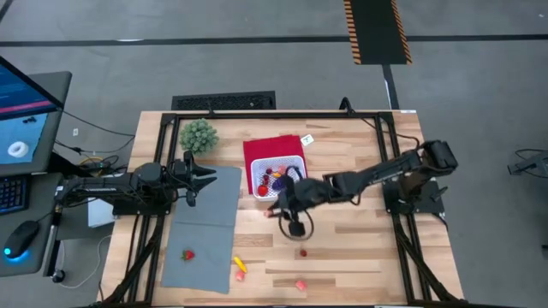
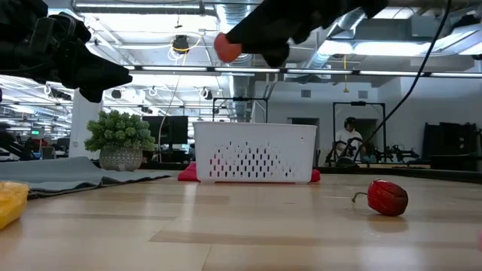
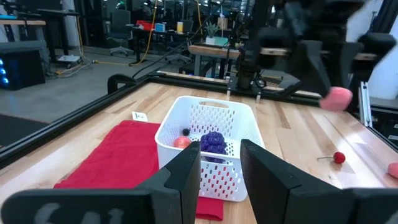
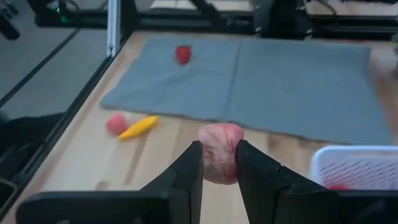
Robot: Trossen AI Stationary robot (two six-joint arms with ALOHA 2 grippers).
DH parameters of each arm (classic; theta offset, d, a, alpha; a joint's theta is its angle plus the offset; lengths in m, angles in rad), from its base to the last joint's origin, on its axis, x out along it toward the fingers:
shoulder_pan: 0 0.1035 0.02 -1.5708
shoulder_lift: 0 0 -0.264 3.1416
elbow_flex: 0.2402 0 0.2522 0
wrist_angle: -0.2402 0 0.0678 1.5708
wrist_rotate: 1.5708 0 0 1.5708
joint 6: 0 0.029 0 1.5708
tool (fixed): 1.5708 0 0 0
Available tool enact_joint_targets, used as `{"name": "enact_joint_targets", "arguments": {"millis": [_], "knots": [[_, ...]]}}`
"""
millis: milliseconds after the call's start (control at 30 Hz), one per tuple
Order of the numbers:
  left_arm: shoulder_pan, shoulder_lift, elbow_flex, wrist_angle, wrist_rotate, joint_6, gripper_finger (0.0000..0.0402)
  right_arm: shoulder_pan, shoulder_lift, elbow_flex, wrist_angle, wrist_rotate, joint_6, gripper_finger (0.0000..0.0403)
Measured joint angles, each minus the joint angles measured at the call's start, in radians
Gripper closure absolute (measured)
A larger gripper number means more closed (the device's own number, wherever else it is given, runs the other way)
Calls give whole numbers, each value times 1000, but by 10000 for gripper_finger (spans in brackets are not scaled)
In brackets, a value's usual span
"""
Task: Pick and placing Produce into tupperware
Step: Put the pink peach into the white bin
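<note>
I should release the pink produce piece, now high above the table, with my right gripper so that it rests inside the white tupperware (image 1: 282,169), just beyond the purple grapes.
The white latticed tupperware (image 1: 276,175) stands on a red cloth (image 1: 272,147) mid-table. It holds purple grapes (image 3: 213,142) and a red piece (image 3: 181,142). My right gripper (image 1: 276,209) hovers just off its near side, shut on a pink produce piece (image 4: 221,160), which is high above the table in the low view (image 2: 227,47). Loose produce lies around: a strawberry (image 1: 187,254) on the grey mat (image 1: 205,227), a yellow piece (image 1: 241,266), a pink piece (image 1: 300,284) and a red stemmed piece (image 2: 388,198). My left gripper (image 3: 221,171) waits at the table's left, open and holding nothing. My right gripper pinches the pink produce piece by its two opposite sides (image 4: 211,163) between its two fingers (image 4: 189,168). The fingers come from the table's right, slanting down. The piece is lifted clear of the table, level with the space above the tupperware's rim.
A green bushy plant in a pot (image 1: 199,135) stands at the far left of the table, behind the mat. Black frame rails (image 1: 145,248) run along the table's left and right sides. Bare wood lies between the tupperware and the near edge.
</note>
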Motion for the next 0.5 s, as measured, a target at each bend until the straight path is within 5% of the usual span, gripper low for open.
{"name": "enact_joint_targets", "arguments": {"millis": [333,500], "knots": [[0,0,0,0,0,0,297,-244,0,0,319,-405,55,295],[0,0,0,0,0,0,297,-351,0,0,390,-425,321,295]]}}
